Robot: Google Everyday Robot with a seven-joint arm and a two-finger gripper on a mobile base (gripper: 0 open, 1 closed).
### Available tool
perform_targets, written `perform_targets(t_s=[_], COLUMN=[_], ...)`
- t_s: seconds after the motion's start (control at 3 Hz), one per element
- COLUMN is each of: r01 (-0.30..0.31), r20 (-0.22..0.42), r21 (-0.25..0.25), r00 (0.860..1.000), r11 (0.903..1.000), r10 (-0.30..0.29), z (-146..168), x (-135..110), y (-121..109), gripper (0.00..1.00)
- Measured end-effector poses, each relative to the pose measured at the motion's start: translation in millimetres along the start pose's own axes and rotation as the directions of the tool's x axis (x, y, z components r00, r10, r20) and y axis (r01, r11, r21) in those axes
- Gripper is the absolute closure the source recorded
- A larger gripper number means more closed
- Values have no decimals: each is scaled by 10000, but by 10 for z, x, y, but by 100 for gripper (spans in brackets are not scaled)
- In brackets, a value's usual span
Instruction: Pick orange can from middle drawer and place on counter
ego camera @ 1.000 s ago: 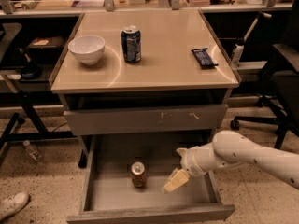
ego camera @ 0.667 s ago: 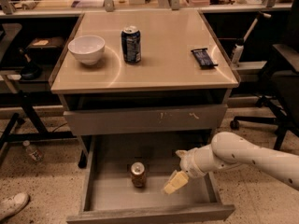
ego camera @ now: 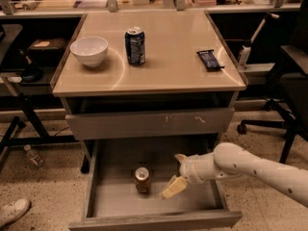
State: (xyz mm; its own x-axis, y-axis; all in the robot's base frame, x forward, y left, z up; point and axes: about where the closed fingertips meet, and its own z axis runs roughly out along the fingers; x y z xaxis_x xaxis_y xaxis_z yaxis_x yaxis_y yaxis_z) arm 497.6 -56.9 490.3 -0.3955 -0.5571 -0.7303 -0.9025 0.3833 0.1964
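The orange can's body (ego camera: 142,183), below its top, is the next place my gripper should go to and close on from the sides.
The orange can (ego camera: 142,179) stands upright on the flat bottom of the open middle drawer (ego camera: 115,198), left of its middle. My gripper (ego camera: 176,173) is inside the drawer, just right of the can and apart from it. It is open and empty, with one pale finger (ego camera: 173,187) low near the can and the other higher up. The white arm reaches in from the right. The beige counter (ego camera: 168,57) tops the cabinet above.
On the counter stand a white bowl (ego camera: 89,50), a dark blue can (ego camera: 135,45) and a dark snack bar (ego camera: 210,60). A scratched drawer front (ego camera: 149,123) overhangs the open drawer. A chair (ego camera: 288,81) stands at right; a bottle (ego camera: 33,155) and a shoe (ego camera: 13,211) lie at left.
My gripper has shifted slightly left, closer to the orange can. Nothing else has moved.
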Motion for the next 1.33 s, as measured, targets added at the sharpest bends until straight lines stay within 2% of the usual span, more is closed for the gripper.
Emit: perform_targets(t_s=[0.33,0.67,1.0,1.33], r01=[341,308,264,326], r20=[838,1458,1502,1633], r21=[22,-226,-293,-592], r00=[9959,9889,9884,9863], r11=[9994,9993,9992,9977], r10=[-342,-272,-217,-225], z=[227,462,505,701], x=[-112,-163,-140,-76], y=[-84,-103,-93,-71], gripper=[0,0,0,0])
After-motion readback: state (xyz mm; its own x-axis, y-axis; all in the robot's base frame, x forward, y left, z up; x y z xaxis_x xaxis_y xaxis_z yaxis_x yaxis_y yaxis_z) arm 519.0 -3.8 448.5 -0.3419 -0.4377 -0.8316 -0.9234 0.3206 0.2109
